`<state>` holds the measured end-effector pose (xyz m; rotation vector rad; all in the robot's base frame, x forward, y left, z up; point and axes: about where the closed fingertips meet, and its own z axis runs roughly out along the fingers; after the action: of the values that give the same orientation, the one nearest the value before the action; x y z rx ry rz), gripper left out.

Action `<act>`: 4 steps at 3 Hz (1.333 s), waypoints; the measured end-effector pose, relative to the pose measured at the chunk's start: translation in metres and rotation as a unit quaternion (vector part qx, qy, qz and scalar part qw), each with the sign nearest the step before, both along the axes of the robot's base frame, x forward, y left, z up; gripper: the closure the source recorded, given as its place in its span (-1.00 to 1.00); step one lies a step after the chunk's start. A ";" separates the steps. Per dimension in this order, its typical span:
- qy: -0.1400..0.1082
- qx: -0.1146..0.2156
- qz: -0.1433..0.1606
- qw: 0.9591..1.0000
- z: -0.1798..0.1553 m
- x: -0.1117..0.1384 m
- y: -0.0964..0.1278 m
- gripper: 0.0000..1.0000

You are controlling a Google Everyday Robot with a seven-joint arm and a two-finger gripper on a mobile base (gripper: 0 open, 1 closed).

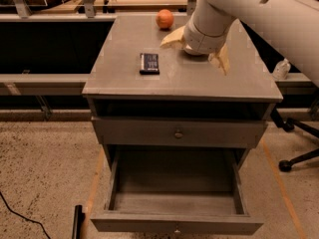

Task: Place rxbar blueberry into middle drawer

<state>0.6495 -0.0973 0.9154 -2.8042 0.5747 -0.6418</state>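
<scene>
I close next across the sides of the rxbar blueberry's far end [149, 58], away from the middle drawer.
The rxbar blueberry [149, 62], a dark flat bar with pale print, lies on the grey cabinet top [124, 81], left of centre. My gripper [197, 49] hangs over the cabinet top to the right of the bar, apart from it. Its pale fingers [172, 38] are spread wide and hold nothing. The middle drawer [174, 222] is pulled out at the bottom, with a bare grey floor and a small knob on its front. My white arm comes in from the upper right.
An orange round fruit [165, 19] sits at the back of the cabinet top. A closed grey drawer front with a round knob [178, 132] is above the open drawer. An office chair base [294, 161] stands at the right. A black cable [20, 218] lies on the floor at the left.
</scene>
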 end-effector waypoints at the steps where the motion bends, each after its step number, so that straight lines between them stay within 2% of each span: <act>1: 0.002 -0.043 0.070 0.997 -0.011 0.024 0.015 -1.00; 2: 0.003 -0.067 0.105 0.992 -0.024 0.054 0.041 -1.00; 3: 0.003 -0.067 0.105 0.992 -0.024 0.054 0.041 -1.00; 4: 0.004 -0.068 0.119 0.990 -0.024 0.061 0.054 -1.00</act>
<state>0.7103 -0.0435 0.8916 -2.9395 0.1964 -0.6418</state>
